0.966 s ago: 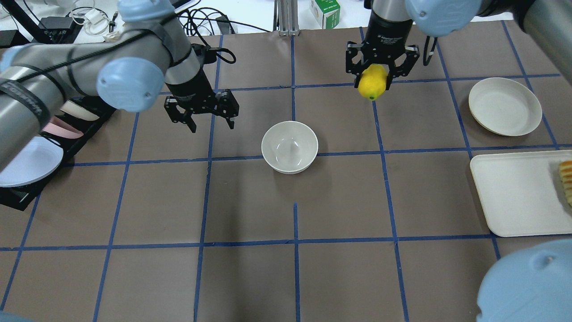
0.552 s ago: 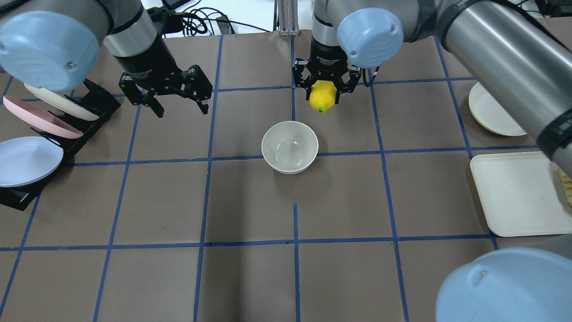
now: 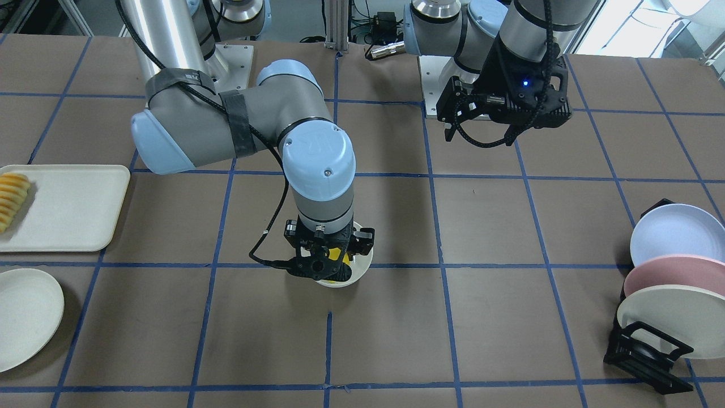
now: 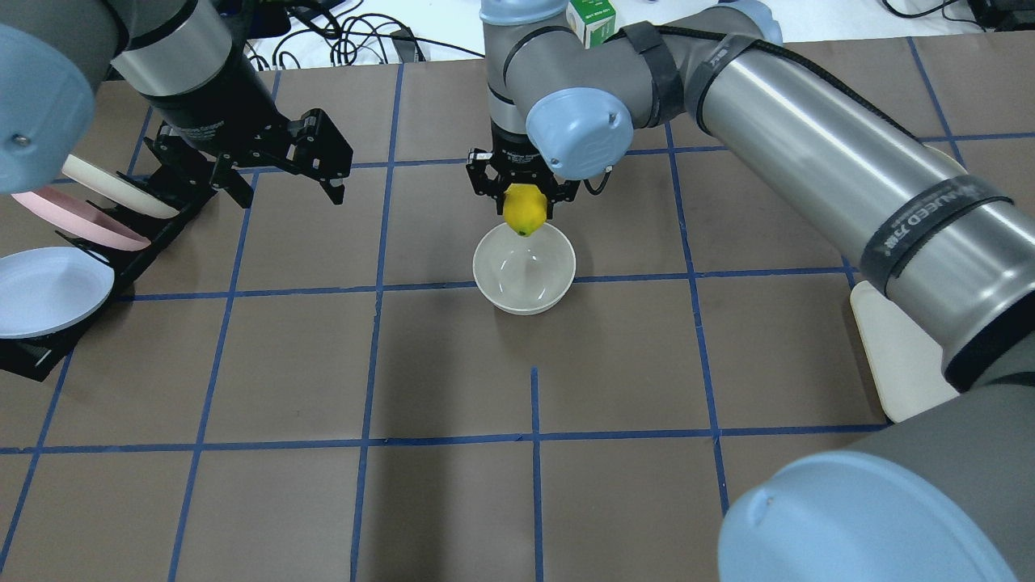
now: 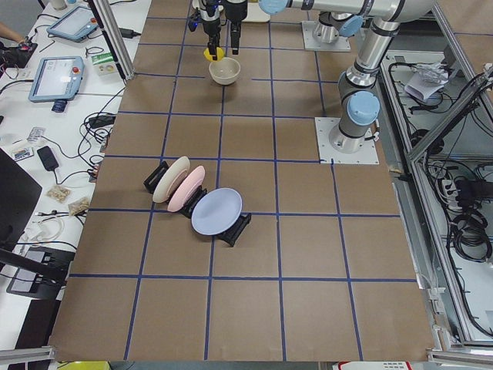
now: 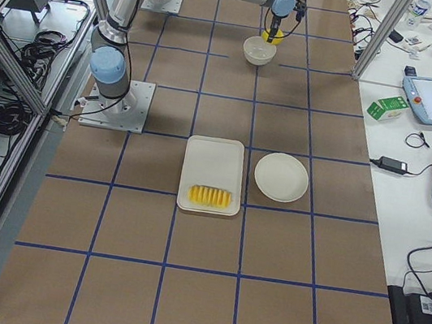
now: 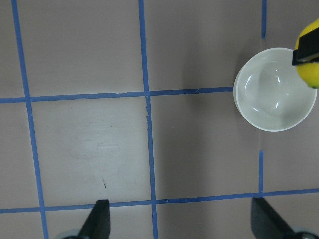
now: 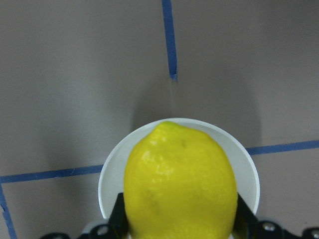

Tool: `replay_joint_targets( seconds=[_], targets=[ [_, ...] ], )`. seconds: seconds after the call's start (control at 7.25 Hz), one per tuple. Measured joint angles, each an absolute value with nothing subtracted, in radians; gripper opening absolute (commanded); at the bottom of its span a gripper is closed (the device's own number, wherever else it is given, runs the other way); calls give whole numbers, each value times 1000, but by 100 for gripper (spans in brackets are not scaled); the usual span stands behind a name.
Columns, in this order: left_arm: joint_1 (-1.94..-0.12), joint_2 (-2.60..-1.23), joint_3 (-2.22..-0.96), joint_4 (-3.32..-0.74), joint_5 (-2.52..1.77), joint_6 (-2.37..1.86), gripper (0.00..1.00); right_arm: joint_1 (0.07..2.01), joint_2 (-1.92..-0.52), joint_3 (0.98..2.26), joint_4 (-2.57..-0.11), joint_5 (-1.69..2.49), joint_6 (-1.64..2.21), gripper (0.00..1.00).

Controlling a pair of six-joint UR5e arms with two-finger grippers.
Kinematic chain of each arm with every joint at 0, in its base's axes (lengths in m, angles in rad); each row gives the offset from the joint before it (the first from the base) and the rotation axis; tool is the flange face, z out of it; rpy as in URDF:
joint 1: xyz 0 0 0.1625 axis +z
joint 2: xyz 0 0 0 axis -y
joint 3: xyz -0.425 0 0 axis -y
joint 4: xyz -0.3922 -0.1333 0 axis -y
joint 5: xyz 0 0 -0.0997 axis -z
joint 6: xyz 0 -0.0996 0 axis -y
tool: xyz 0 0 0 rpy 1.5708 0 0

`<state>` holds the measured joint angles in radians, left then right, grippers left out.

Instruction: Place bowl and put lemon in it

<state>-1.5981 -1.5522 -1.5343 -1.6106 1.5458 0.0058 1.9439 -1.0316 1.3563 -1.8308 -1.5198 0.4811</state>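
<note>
The robot's right gripper needs to release the yellow lemon on the middle of the cream-white bowl's inner bottom (image 3: 334, 256) (image 8: 179, 191). The lemon now hangs just above the bowl's far rim.
The cream-white bowl (image 4: 524, 275) stands upright on the brown table near the middle. My right gripper (image 4: 524, 204) is shut on the yellow lemon (image 4: 524, 210) and holds it just above the bowl's far rim. In the right wrist view the lemon (image 8: 180, 184) hangs over the bowl (image 8: 234, 144). In the front-facing view the gripper (image 3: 328, 262) hides most of the bowl (image 3: 362, 267). My left gripper (image 4: 289, 194) is open and empty, well left of the bowl and near the plate rack. Its wrist view shows the bowl (image 7: 275, 92) and the lemon (image 7: 311, 74) at the right edge.
A black rack with pale blue, pink and cream plates (image 4: 73, 234) stands at the table's left side. A cream tray (image 3: 62, 207) with sliced orange-yellow food (image 3: 12, 198) and a flat cream plate (image 3: 25, 317) lie on the robot's right side. A green carton (image 4: 594, 16) sits beyond the far edge.
My right gripper has carried the lemon left and toward the bowl, and it now hangs over the bowl's far rim. My left gripper has drawn back left toward the rack, still open.
</note>
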Motion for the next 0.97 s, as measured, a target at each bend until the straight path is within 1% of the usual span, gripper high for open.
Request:
replay_joint_targets(
  seconds=[0.28,0.55,0.83,0.97],
  targets=[
    [-1598,-1555,-1528,-1602,1552,-25,100,1953,-1029,1408,-1866,-1520,473,0],
    [-1598,-1558,-1528,-1598,1553,-56,100,1957,-1020,1426,-1904,-1520,463,0],
    [-1596,-1547,-1538,-1597,1552,-57,100,1960,-1019,1472,-1921,-1521,456,0],
    [-1595,-1545,-1541,-1596,1551,-53,100,1960,-1018,1491,-1937,-1521,455,11]
  ],
)
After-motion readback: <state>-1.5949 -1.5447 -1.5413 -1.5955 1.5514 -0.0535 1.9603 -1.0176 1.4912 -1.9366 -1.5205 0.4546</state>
